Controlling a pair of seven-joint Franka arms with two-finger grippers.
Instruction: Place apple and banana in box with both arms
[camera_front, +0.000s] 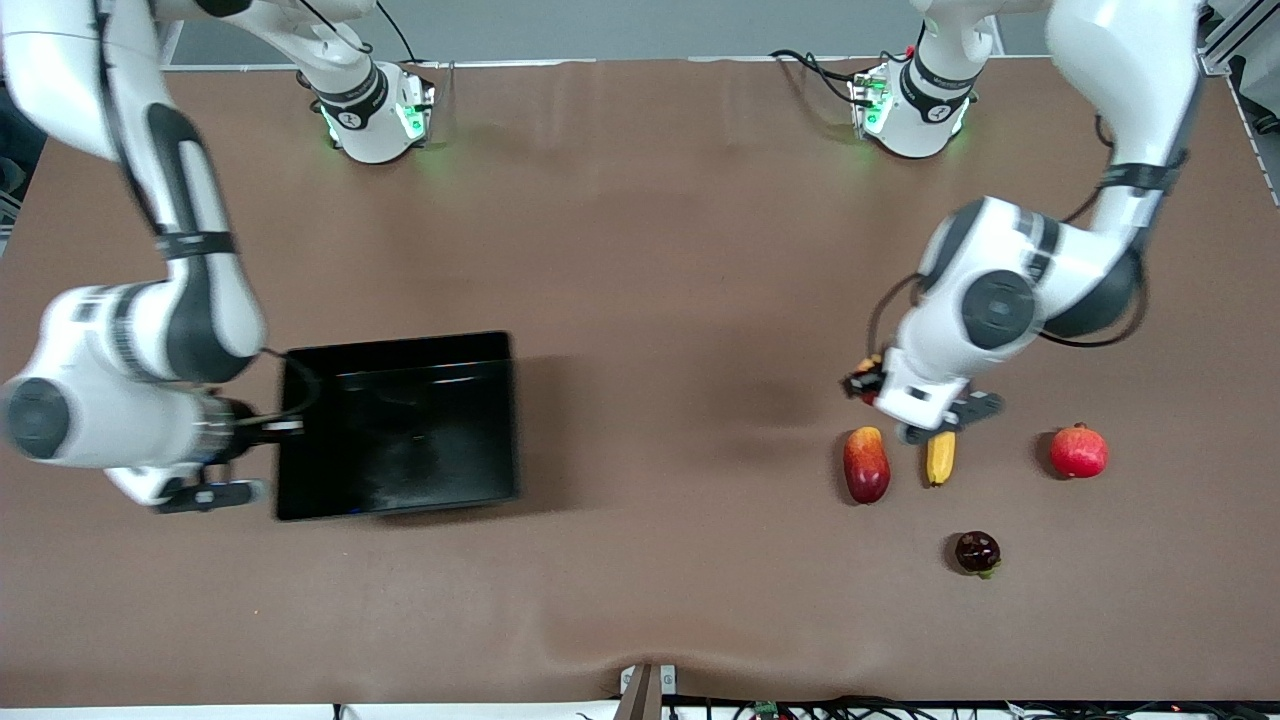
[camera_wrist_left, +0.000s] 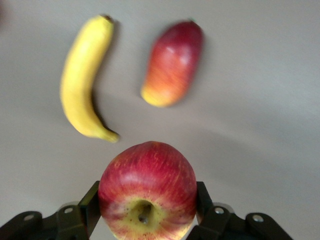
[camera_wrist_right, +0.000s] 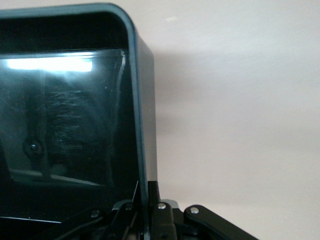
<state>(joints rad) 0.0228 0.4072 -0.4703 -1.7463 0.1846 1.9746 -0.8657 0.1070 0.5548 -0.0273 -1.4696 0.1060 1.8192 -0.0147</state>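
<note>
The black box will leave my right gripper on the brown tabletop (camera_front: 668, 380), close beside the elongated red-yellow fruit.
The apple (camera_wrist_left: 147, 187), red with yellow streaks and a dimpled top, sits between the fingers of my left gripper (camera_wrist_left: 147, 202), which is shut on it. In the front view this gripper (camera_front: 868, 384) hangs over the table just above the fruits, and only a sliver of the apple (camera_front: 868, 365) shows. The banana (camera_front: 940, 457) lies on the table under the left hand, also clear in the left wrist view (camera_wrist_left: 85, 80). The black box (camera_front: 400, 345) sits toward the right arm's end. My right gripper (camera_front: 272, 428) is shut on the box's side wall (camera_wrist_right: 145, 125), one finger inside and one outside.
An elongated red-yellow fruit (camera_front: 866, 464) lies beside the banana. A round red fruit with a crown tip (camera_front: 1079, 451) sits toward the left arm's end. A small dark fruit (camera_front: 977, 552) lies nearer the front camera. Brown tabletop (camera_front: 680, 400) stretches between box and fruits.
</note>
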